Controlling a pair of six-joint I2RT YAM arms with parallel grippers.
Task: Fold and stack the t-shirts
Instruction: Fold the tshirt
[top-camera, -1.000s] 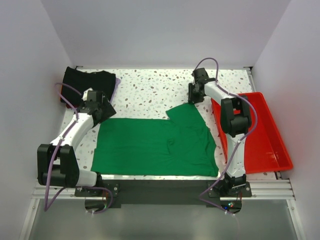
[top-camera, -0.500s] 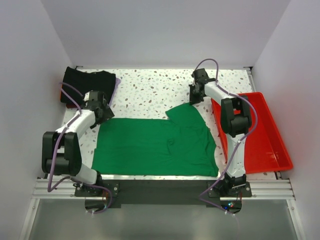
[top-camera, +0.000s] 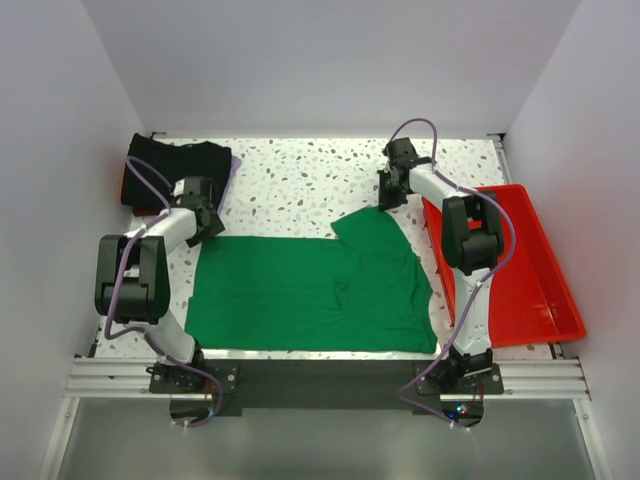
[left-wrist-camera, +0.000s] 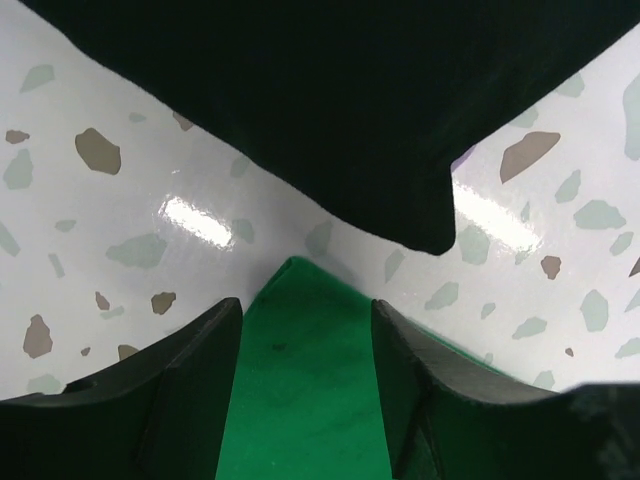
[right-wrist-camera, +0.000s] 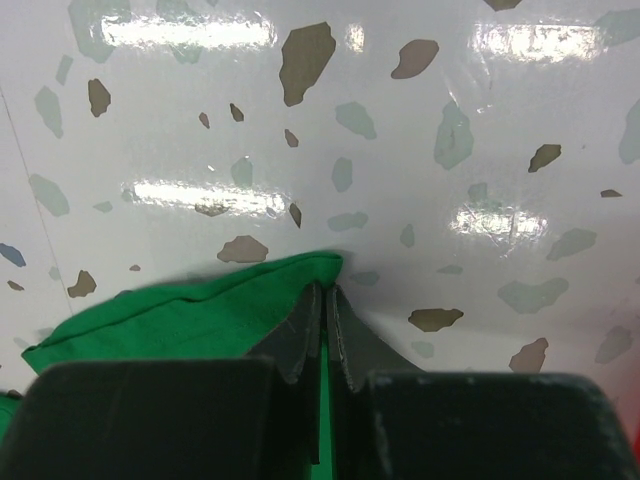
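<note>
I will reach lower with my left gripper and pinch that corner (left-wrist-camera: 305, 305) before both grippers lift, because the green t-shirt's corner near the black pile lies loose between open fingers.
A bright green t-shirt (top-camera: 310, 290) lies spread flat on the speckled table. My left gripper (top-camera: 207, 225) is open at the shirt's back left corner. In the left wrist view the green corner (left-wrist-camera: 300, 400) lies on the table between my open left gripper's (left-wrist-camera: 305, 312) fingers. My right gripper (top-camera: 384, 203) is at the shirt's back right sleeve tip. In the right wrist view my right gripper (right-wrist-camera: 326, 292) is shut on the green cloth (right-wrist-camera: 170, 315). A folded black t-shirt pile (top-camera: 178, 163) lies at the back left, also showing in the left wrist view (left-wrist-camera: 330, 100).
A red plastic tray (top-camera: 540, 290) stands along the right edge of the table, beside the right arm. A sliver of purple cloth (left-wrist-camera: 463, 156) and a red edge (top-camera: 125, 185) show under the black pile. White walls enclose the table.
The left arm's elbow has swung right and back while its gripper came down to the shirt's back left corner. The right arm and the shirt have not moved.
</note>
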